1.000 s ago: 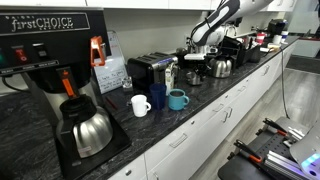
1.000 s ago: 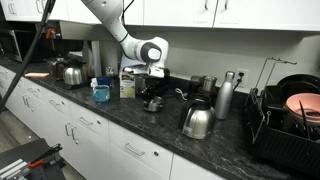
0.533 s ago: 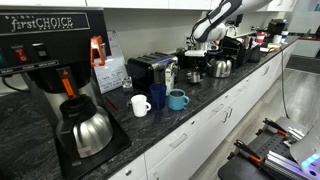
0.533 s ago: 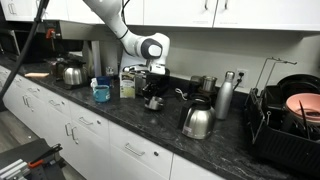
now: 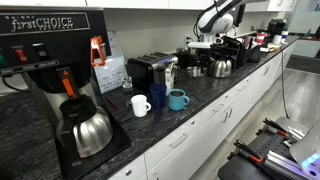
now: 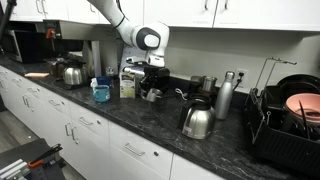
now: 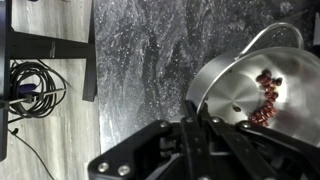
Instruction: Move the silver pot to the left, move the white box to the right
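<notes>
Next, I set the silver pot, which hangs a little above the dark counter now, down and let it go on the dark counter (image 5: 195,95) close beside the blue mug, opposite the white mug.
My gripper (image 7: 190,112) is shut on the rim of the silver pot (image 7: 245,85), a shiny round pot with small red pieces inside. In the wrist view the pot hangs above the dark speckled counter. In both exterior views the gripper (image 6: 152,80) (image 5: 200,55) holds the pot (image 6: 150,95) (image 5: 196,68) a little above the counter, near the wall. The white box stands on the counter beside the blue mug.
A rounded steel kettle (image 6: 197,122) (image 5: 222,66), a blue mug (image 6: 101,93) (image 5: 177,99), a white mug (image 5: 140,105), a toaster (image 5: 150,68), a coffee machine with carafe (image 5: 88,130), a steel bottle (image 6: 225,98) and a dish rack (image 6: 290,120) stand on the counter.
My gripper has risen, shut on the pot's rim, and the pot has come up off the counter with it.
</notes>
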Available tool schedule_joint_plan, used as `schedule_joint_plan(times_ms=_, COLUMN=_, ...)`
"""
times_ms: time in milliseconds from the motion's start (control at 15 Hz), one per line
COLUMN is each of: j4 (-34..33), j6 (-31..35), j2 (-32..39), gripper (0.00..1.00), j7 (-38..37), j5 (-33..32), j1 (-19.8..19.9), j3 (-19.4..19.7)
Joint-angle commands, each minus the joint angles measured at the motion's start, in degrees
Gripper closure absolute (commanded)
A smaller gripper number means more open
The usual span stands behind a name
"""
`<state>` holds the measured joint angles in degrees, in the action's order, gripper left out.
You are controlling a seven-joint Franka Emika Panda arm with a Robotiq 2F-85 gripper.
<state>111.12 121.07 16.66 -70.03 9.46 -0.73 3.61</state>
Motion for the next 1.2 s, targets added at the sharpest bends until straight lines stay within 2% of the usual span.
schedule_joint_plan(times_ms=0, j4=5.3, j6=1.8, j2=-4.7, gripper=0.99, j7=7.2, j5=1.5, j1=0.5, j3=-0.9)
schedule_joint_plan(times_ms=600, j4=15.8, j6=3.8, j2=-14.5, gripper=0.99, j7=26.3, j5=0.3, j1=-1.8, j3=-4.2)
schedule_joint_plan(times_ms=1133, j4=21.6, j6=7.1, j2=-16.7, gripper=0.99, j7=35.5, j5=-2.8, j1=-3.8, j3=-6.8)
